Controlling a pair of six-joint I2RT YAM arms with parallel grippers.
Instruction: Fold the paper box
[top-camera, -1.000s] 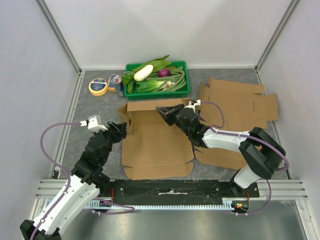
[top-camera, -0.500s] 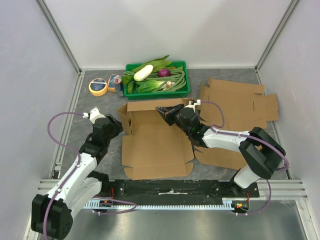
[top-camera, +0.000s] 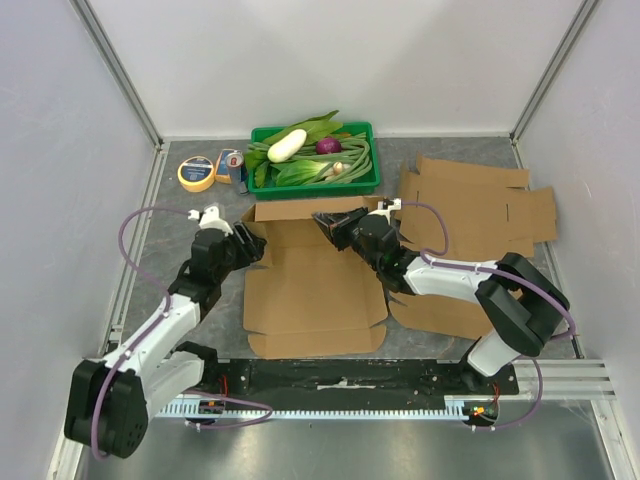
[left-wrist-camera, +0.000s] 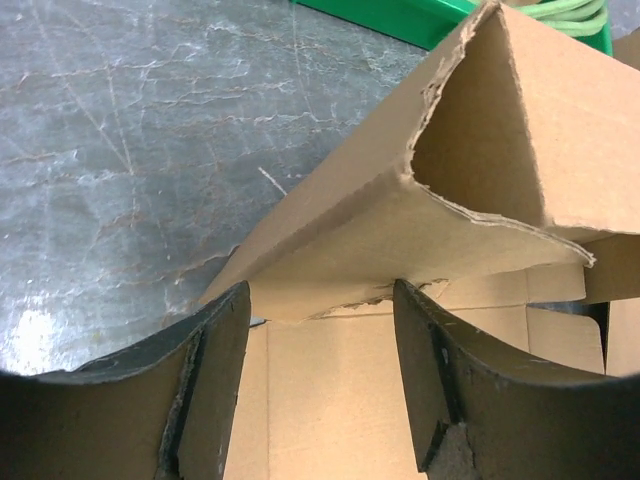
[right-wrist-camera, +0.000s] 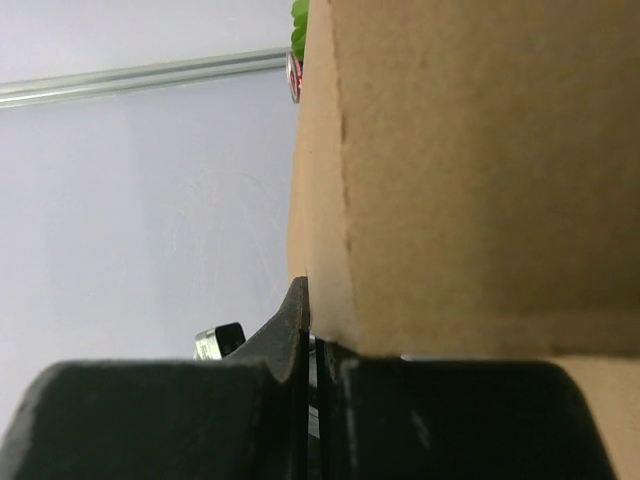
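The corner flap's torn edge stands apart from the box's raised back panel. My left gripper needs to move up and pinch the box's corner (left-wrist-camera: 408, 172) where they meet.
A brown cardboard box blank (top-camera: 312, 290) lies partly folded mid-table, its back wall and left flap raised. My left gripper (top-camera: 250, 245) is open at the raised left corner flap (left-wrist-camera: 450, 200), its fingers (left-wrist-camera: 215, 350) on either side below the flap's torn edge, touching nothing. My right gripper (top-camera: 335, 228) is shut on the box's raised back wall (right-wrist-camera: 470, 170), which fills the right half of the right wrist view.
A green tray (top-camera: 365, 180) of vegetables stands behind the box. A yellow tape roll (top-camera: 196, 172) and a small can (top-camera: 235, 165) lie at the back left. More flat cardboard blanks (top-camera: 480, 210) lie at the right.
My left arm has swung forward and right, bringing its open gripper up to the box's left corner flap. The right gripper has stayed shut on the back wall.
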